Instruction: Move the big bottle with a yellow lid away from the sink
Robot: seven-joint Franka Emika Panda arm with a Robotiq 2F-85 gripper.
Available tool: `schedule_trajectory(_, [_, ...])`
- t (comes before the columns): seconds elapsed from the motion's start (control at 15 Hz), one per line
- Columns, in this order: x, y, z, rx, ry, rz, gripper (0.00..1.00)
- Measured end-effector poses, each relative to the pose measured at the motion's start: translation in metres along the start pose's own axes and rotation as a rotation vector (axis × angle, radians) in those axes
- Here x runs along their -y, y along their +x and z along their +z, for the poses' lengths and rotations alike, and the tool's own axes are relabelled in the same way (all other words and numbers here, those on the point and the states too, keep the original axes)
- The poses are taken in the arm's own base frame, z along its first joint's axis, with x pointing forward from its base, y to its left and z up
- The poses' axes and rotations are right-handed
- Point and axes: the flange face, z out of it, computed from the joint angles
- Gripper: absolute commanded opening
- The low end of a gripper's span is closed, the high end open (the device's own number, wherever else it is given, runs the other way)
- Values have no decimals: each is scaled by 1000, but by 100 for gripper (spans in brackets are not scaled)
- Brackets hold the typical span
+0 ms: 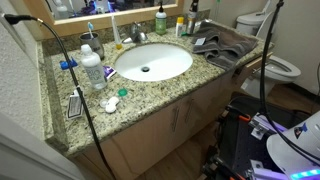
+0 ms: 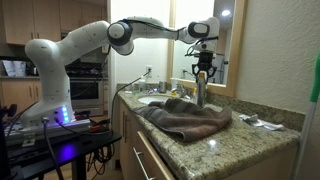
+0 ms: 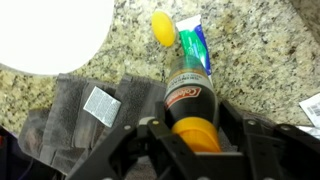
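Next, my gripper sets the big bottle free on the counter [image 1: 197, 28] [image 3: 243, 85] by the grey towel's back edge, just past the tube.
The big bottle with a yellow lid [image 3: 190, 105] is dark with a red label and is held above the counter near the grey towel [image 3: 70, 110]. My gripper [image 3: 195, 135] is shut around its yellow-capped neck, one finger on each side. In an exterior view the gripper [image 2: 203, 68] comes down from above onto the bottle [image 2: 201, 92] at the back of the counter. The white oval sink [image 3: 45, 30] lies to one side; it also shows in an exterior view [image 1: 170, 62]. The shorter yellow-capped bottle [image 3: 163, 27] and a green-and-blue toothpaste tube are just beyond the held bottle.
A crumpled grey towel [image 1: 225, 45] [image 2: 185, 120] covers the counter beside the sink. A chrome faucet [image 1: 137, 35] stands behind the basin. A white bottle with a white cap [image 1: 93, 70] and small items sit on the counter's other end. A toilet [image 1: 282, 68] stands past the counter.
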Motion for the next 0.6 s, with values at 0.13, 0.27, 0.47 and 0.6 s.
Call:
schedule_trajectory(0.13, [2, -6, 1, 27, 17, 103, 31])
schedule_trajectory(0.27, [6, -6, -7, 62, 51, 197, 31])
schedule_trajectory(0.47, [15, 3, -19, 115, 94, 337, 31])
schedule_trajectory(0.6, [21, 11, -18, 132, 103, 414, 31])
